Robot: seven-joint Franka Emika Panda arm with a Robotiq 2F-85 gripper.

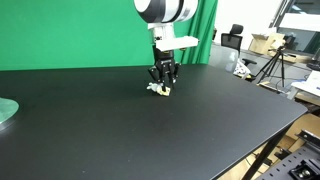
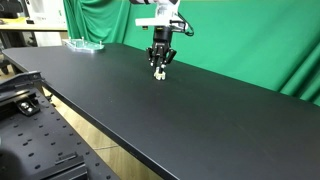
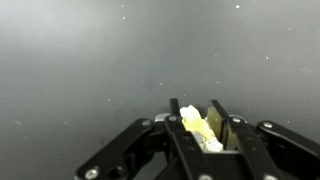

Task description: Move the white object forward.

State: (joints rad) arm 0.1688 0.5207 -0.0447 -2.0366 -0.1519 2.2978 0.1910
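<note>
The white object lies slanted between the gripper's fingers, so the robot should open its gripper, turn it and grasp the white object's body [image 1: 157,88] before moving it forward.
The white object [image 3: 198,130] is a small pale, yellowish-white lump. In the wrist view it sits between the two black fingers of my gripper [image 3: 198,108], which are closed against it. In both exterior views the gripper [image 1: 162,84] [image 2: 160,68] points straight down just above the black table, with the white object [image 1: 158,91] [image 2: 159,74] at its fingertips, touching or nearly touching the table top. I cannot tell whether it is lifted clear of the surface.
The black table [image 1: 150,130] [image 2: 220,120] is wide. A green backdrop [image 1: 70,30] stands behind it. A greenish round item [image 1: 6,110] lies at one table edge, and a clear tray [image 2: 84,44] lies at the far end. Tripods and lab clutter [image 1: 275,65] stand beyond the table.
</note>
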